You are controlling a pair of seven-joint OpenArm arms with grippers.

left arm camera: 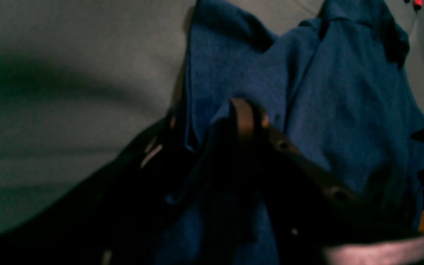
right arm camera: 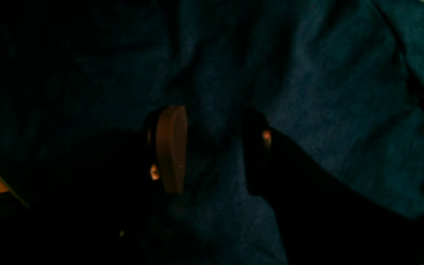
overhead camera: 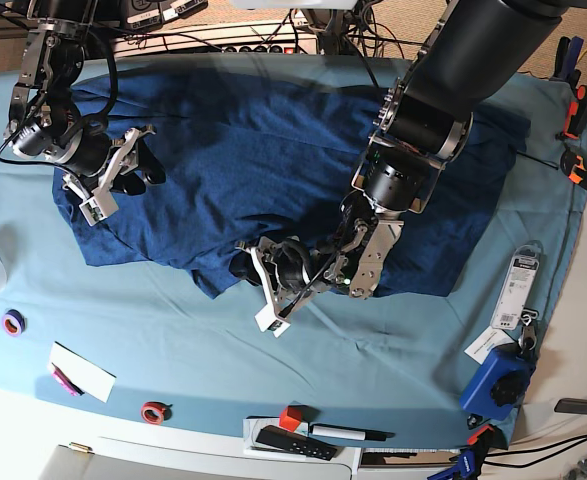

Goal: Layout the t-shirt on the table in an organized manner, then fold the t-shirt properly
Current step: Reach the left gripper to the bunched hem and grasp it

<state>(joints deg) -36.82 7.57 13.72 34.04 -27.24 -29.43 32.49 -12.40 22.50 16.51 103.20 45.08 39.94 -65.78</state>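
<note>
The left gripper sits open on a bunched fold behind the t-shirt's jutting corner, so it should shift outward, take the corner's tip (overhead camera: 213,294) and pull the t-shirt out.
The dark navy t-shirt (overhead camera: 243,130) lies spread but wrinkled across the far half of the teal table (overhead camera: 273,370). My left gripper (overhead camera: 253,268) is at the shirt's near edge, open on a bunched fold of it. In the left wrist view the fold (left arm camera: 326,92) rises between its fingers (left arm camera: 208,125) above the table cloth (left arm camera: 68,73). My right gripper (overhead camera: 151,165) hovers above the shirt's left part. In the right wrist view it (right arm camera: 215,147) is open, with shirt fabric (right arm camera: 326,110) visible between its two pads.
Along the near edge lie a purple tape ring (overhead camera: 13,322), a white card (overhead camera: 81,370), a red ring (overhead camera: 153,411), a red block (overhead camera: 291,416), a black remote (overhead camera: 293,442) and a marker (overhead camera: 348,433). A blue device (overhead camera: 498,385) and a packet (overhead camera: 518,290) lie at the right.
</note>
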